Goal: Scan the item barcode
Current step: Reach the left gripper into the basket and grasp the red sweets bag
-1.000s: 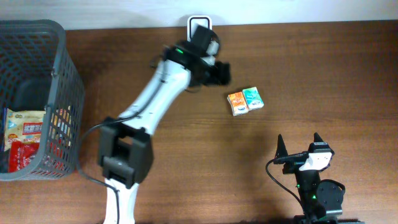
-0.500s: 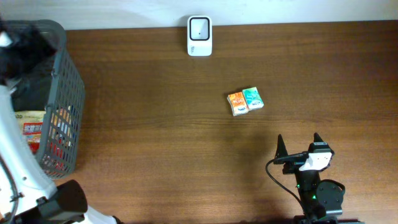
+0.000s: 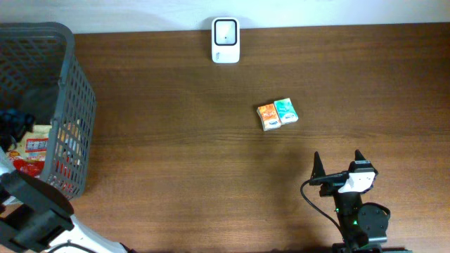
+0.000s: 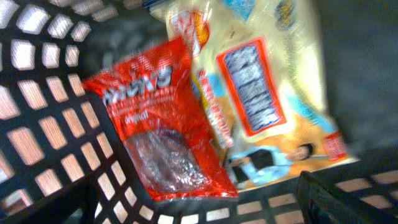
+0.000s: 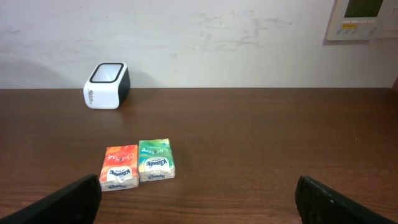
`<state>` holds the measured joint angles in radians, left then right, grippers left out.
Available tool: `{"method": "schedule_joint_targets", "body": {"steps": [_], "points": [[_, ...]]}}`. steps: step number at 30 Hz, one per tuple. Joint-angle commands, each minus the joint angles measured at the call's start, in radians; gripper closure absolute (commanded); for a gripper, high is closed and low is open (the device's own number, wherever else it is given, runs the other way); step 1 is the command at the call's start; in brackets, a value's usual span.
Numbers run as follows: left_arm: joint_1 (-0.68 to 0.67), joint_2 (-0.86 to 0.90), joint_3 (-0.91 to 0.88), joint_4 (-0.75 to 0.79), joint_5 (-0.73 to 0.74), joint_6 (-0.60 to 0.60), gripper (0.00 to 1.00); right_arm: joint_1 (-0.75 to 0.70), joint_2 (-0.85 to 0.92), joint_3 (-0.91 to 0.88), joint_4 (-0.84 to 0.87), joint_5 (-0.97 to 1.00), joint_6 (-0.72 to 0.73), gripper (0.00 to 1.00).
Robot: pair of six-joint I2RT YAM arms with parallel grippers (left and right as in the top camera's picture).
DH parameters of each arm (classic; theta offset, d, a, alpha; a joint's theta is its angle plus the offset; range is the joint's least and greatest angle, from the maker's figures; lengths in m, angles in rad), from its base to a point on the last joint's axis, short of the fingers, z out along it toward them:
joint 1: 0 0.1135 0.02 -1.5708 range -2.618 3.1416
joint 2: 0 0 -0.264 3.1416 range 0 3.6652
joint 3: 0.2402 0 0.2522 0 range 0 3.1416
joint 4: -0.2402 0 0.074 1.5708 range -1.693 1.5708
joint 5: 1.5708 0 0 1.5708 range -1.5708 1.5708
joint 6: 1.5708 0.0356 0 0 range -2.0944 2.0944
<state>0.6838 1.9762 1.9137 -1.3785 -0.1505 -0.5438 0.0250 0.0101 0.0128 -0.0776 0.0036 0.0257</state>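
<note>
Next, I move my left gripper to the red snack bag's clear window [image 3: 28, 168] [image 4: 165, 143], just below the bag's printed name, and close it there.
My left gripper [image 3: 17, 121] hangs open inside the grey basket [image 3: 79, 98] at the table's left edge, and it holds nothing. In its wrist view a red snack bag [image 4: 155, 118] lies just below the open jaws, overlapping a yellow pack of wet wipes [image 4: 267, 93]. One dark finger [image 4: 348, 199] shows at the lower right. The white barcode scanner [image 3: 226, 31] stands at the back edge of the table. Two tissue packs, orange and green [image 3: 277, 114], lie near the middle. My right gripper [image 3: 337, 163] rests open near the front right, with nothing between its fingers.
The basket's mesh walls [image 4: 37, 93] close round the left gripper on the left and bottom. In the right wrist view the tissue packs [image 5: 138, 165] lie ahead to the left and the scanner [image 5: 107, 85] stands by the back wall.
The left arm swung from beside the scanner to the far left and down into the basket, its jaws opening fully. The tissue packs and the right arm stayed put.
</note>
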Motion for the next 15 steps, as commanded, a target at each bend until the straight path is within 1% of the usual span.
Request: {"method": "schedule_joint_targets", "body": {"steps": [1,4,7,9,11,12,13,14,15], "points": [[0.002,0.008,-0.120,0.095,-0.025,-0.013,0.02,-0.006,-0.006,-0.007,-0.004,0.008,0.005,0.01],[0.002,0.008,-0.209,0.161,-0.058,-0.013,0.07,-0.006,-0.006,-0.007,-0.005,0.008,0.005,0.01],[0.002,0.008,-0.291,0.204,-0.056,-0.014,0.11,-0.006,-0.006,-0.007,-0.004,0.008,0.005,0.01],[0.002,0.008,-0.366,0.250,-0.057,-0.014,0.11,-0.006,-0.006,-0.007,-0.005,0.008,0.005,0.02],[0.002,0.008,-0.412,0.284,-0.056,-0.014,0.16,-0.006,-0.006,-0.007,-0.004,0.008,0.005,0.01],[0.002,0.008,-0.435,0.295,-0.057,-0.025,0.29,-0.006,-0.006,-0.007,-0.004,0.008,0.005,0.01],[0.002,0.008,-0.443,0.302,-0.057,-0.024,0.46,-0.006,-0.006,-0.007,-0.005,0.008,0.005,0.01],[0.002,0.008,-0.443,0.304,-0.057,-0.024,0.54,-0.006,-0.006,-0.007,-0.004,0.008,0.005,0.01],[0.002,0.008,-0.443,0.306,-0.056,-0.024,0.66,-0.006,-0.006,-0.007,-0.005,0.008,0.005,0.02]]}}
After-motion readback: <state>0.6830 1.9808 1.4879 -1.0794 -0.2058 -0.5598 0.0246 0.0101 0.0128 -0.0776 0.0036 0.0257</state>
